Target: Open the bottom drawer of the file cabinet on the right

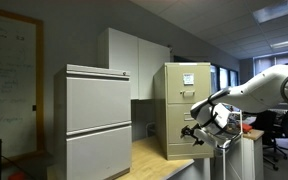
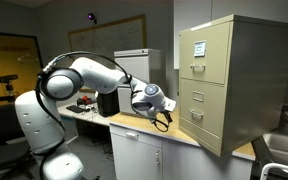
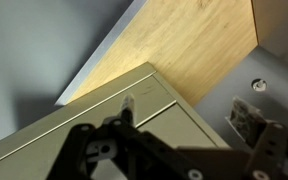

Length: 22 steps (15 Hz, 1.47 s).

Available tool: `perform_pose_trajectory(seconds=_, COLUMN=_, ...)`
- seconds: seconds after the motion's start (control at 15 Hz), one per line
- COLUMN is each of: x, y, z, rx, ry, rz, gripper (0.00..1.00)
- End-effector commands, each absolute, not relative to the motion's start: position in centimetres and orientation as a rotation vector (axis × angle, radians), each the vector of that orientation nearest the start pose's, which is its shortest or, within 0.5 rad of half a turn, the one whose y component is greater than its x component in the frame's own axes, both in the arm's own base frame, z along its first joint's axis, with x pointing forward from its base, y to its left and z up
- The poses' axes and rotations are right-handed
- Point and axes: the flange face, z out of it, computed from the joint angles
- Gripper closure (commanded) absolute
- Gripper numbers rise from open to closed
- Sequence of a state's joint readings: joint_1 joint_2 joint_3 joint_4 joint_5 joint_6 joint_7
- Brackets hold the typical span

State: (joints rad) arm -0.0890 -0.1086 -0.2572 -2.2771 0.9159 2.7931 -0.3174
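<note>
The robot's gripper will next move to the bottom drawer's handle (image 1: 190, 132) on the tan file cabinet and close there, because that handle opens the drawer.
The tan file cabinet (image 1: 187, 100) (image 2: 234, 80) stands on a wooden counter, with white papers on its top drawer front. Its bottom drawer (image 1: 178, 137) (image 2: 203, 113) is shut, flush with the cabinet face. My gripper (image 1: 198, 131) (image 2: 165, 118) hangs just in front of the bottom drawer, a short gap from its front, touching nothing. In the wrist view the gripper (image 3: 184, 110) is open and empty, with the tan cabinet surface (image 3: 94, 115) and its seams between and behind the fingers. The drawer's pull is not clear in the wrist view.
A wider pale grey cabinet (image 1: 97, 120) stands beside the tan one, with a white wall cupboard (image 1: 134, 60) behind. The wooden counter (image 1: 149, 160) (image 2: 154, 133) (image 3: 194, 45) has bare room in front of the cabinet. Desks and office chairs stand behind the arm (image 2: 84, 80).
</note>
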Motion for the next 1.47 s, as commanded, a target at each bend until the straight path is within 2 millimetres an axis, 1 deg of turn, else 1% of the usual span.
perform_pose_trajectory(seconds=0.0, x=47.1, y=-24.8, z=47.0, rx=-2.255, ry=1.093, rz=-1.076, gripper=0.00)
perform_pose_trajectory(seconds=0.4, x=44.8, y=-29.0, z=47.9, rx=-2.012, ry=1.170, rz=-1.225, gripper=0.00)
perform_pose_trajectory(seconds=0.53, x=44.6, y=-30.2, z=48.0, rx=-1.943, ry=1.180, rz=-1.259, gripper=0.00)
perform_pose_trajectory(seconds=0.67, x=44.6, y=-31.0, z=47.8, rx=-1.911, ry=1.180, rz=-1.261, gripper=0.00)
perform_pose_trajectory(seconds=0.73, x=44.8, y=-31.1, z=47.6, rx=-1.908, ry=1.172, rz=-1.245, gripper=0.00)
perform_pose_trajectory(seconds=0.8, x=44.1, y=-30.5, z=47.3, rx=-1.934, ry=1.193, rz=-1.233, gripper=0.00)
perform_pose_trajectory(seconds=1.13, x=44.1, y=-30.6, z=46.9, rx=-1.937, ry=1.196, rz=-1.224, gripper=0.00)
perform_pose_trajectory(seconds=1.2, x=44.9, y=-29.4, z=46.0, rx=-1.949, ry=1.192, rz=-1.202, gripper=0.00)
perform_pose_trajectory(seconds=1.27, x=45.4, y=-28.9, z=45.6, rx=-1.963, ry=1.201, rz=-1.196, gripper=0.00)
perform_pose_trajectory(seconds=1.4, x=46.6, y=-28.7, z=45.0, rx=-1.988, ry=1.272, rz=-1.232, gripper=0.00)
